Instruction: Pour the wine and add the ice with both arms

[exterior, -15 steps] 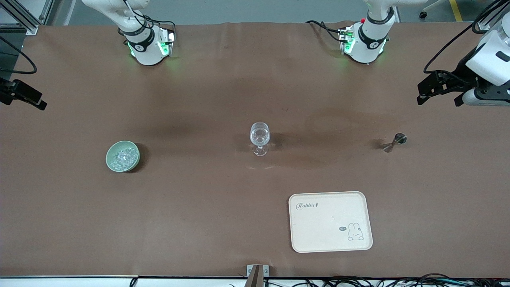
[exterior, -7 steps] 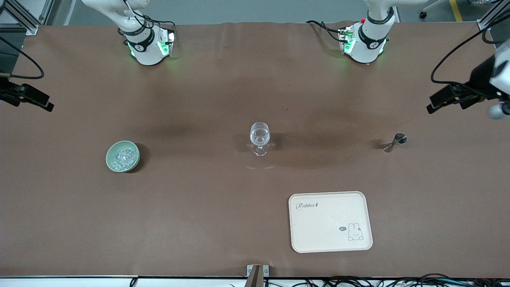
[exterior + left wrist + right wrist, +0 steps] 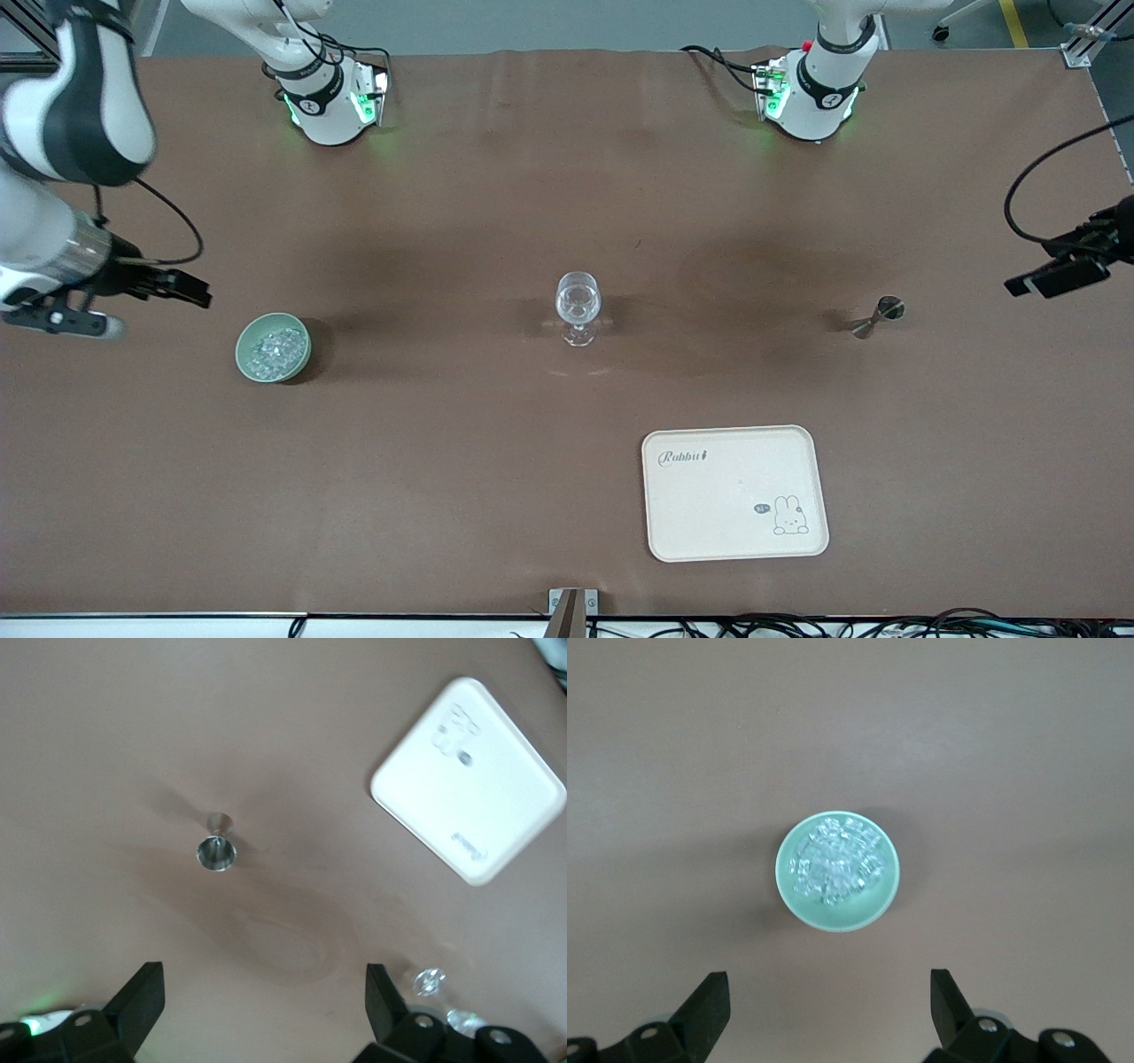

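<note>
The robot's right gripper will close on an ice cube (image 3: pixel 260 358) (image 3: pixel 830 896) in the pale green bowl, at the edge of the ice closest to that gripper.
A clear stemmed glass (image 3: pixel 578 306) stands upright mid-table. A pale green bowl (image 3: pixel 273 347) holding ice (image 3: pixel 271 349) sits toward the right arm's end. A small metal jigger (image 3: pixel 877 316) stands toward the left arm's end. My right gripper (image 3: pixel 190 292) is open and empty in the air beside the bowl. In the right wrist view its gripper (image 3: pixel 830 1005) is open, with the bowl (image 3: pixel 873 908) and ice (image 3: pixel 835 864) ahead of it. My left gripper (image 3: pixel 1032 285) hangs at the table's end past the jigger, open and empty. The left wrist view shows its gripper (image 3: pixel 263 1001), the jigger (image 3: pixel 216 850) and the glass (image 3: pixel 429 981).
A cream tray (image 3: pixel 734 493) with a rabbit drawing lies nearer the front camera than the glass and jigger; it also shows in the left wrist view (image 3: pixel 468 780). A brown cloth (image 3: pixel 443 461) covers the table.
The right arm has swung in over the table, bringing its gripper beside the ice bowl. The left gripper has shifted along the table's end, level with the jigger. Objects have not moved.
</note>
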### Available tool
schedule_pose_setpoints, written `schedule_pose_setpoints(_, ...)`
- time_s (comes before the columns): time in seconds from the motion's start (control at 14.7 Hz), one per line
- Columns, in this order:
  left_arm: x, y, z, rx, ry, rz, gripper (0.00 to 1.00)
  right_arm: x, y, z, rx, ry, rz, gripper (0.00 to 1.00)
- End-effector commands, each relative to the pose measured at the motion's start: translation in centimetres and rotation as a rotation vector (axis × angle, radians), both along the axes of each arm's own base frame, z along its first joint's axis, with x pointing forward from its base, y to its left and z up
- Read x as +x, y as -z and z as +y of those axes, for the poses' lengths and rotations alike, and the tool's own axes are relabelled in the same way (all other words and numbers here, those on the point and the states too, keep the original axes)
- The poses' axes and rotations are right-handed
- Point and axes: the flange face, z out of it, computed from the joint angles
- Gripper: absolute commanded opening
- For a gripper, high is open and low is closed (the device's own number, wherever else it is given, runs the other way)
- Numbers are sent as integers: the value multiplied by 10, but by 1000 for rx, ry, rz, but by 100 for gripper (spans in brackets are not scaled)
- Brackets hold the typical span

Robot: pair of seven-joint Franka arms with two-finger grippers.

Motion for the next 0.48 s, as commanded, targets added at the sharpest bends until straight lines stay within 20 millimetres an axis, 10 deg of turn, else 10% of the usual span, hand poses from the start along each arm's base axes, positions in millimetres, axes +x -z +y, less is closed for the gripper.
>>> schedule_pose_setpoints(0.0, 15, 51, 32, -38, -120, 98, 100, -3, 47, 5, 3, -11, -6, 100)
schedule_pose_setpoints(0.41, 8, 177, 122, -292, -454, 218, 100, 11, 133, -4, 2, -65, -6, 100)
